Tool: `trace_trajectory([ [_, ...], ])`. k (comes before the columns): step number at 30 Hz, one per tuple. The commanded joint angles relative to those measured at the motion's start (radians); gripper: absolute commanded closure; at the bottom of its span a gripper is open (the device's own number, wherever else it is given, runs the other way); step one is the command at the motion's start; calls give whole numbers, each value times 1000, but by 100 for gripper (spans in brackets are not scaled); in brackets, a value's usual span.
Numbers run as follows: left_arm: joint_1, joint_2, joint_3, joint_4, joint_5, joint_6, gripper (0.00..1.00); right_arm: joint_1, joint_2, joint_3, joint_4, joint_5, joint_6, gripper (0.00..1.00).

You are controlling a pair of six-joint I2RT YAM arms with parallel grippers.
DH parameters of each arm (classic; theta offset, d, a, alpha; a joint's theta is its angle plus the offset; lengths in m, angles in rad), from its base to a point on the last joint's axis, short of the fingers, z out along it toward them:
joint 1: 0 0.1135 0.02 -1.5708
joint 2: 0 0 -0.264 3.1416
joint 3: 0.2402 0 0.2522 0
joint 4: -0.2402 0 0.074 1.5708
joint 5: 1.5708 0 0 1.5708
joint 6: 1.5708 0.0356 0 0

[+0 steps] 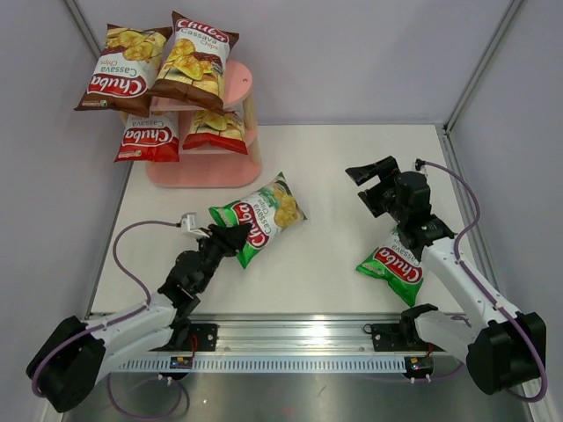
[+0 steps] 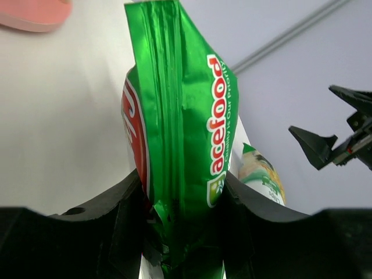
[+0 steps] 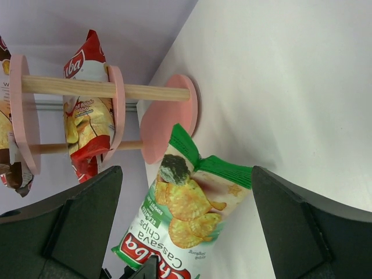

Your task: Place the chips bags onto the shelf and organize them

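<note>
Next, I let go of the green bag with my left gripper on the pink shelf's bottom board (image 1: 174, 170), under the outer red-white bag.
The pink shelf (image 1: 204, 172) stands at the back left. Two brown bags (image 1: 158, 61) lie on its top board and two red-white bags (image 1: 180, 134) on its middle board. My left gripper (image 1: 230, 237) is shut on the lower end of a green bag (image 1: 261, 218), which stands up between the pads in the left wrist view (image 2: 180, 116). My right gripper (image 1: 378, 180) is open and empty, raised at the right. The second green bag (image 1: 393, 264) lies flat under the right arm. The right wrist view shows the shelf (image 3: 171, 116) and the held green bag (image 3: 186, 215).
Grey enclosure walls close in the white table (image 1: 352, 176) on the left, back and right. A metal rail (image 1: 299, 338) with the arm bases runs along the near edge. The shelf's bottom board (image 1: 229, 167) shows no bag.
</note>
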Motion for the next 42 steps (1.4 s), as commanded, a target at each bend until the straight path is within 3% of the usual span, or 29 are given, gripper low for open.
trace_trajectory([
  [1, 28, -122, -26, -15, -124, -54, 100, -12, -28, 16, -2, -8, -38, 1],
  [6, 77, -281, -49, -247, -234, -128, 100, -15, -30, 24, -3, -17, -43, 1],
  [10, 169, -424, -63, -337, -233, -149, 98, -19, -30, 31, -12, -19, -54, 1],
  [13, 271, -441, -43, -408, -190, -157, 98, -21, -24, 31, -6, -36, -55, 0],
  [18, 442, -349, -40, -316, -38, -205, 100, -22, -25, 27, 3, -45, -51, 1],
  [26, 535, -231, -34, -128, 3, -223, 100, -24, -22, 36, 6, -59, -64, 1],
  [37, 586, -188, -23, -88, -19, -258, 99, -32, -1, 31, 23, -74, -57, 1],
  [42, 667, -72, -8, 15, 51, -319, 98, -32, -4, 24, 56, -88, -66, 1],
])
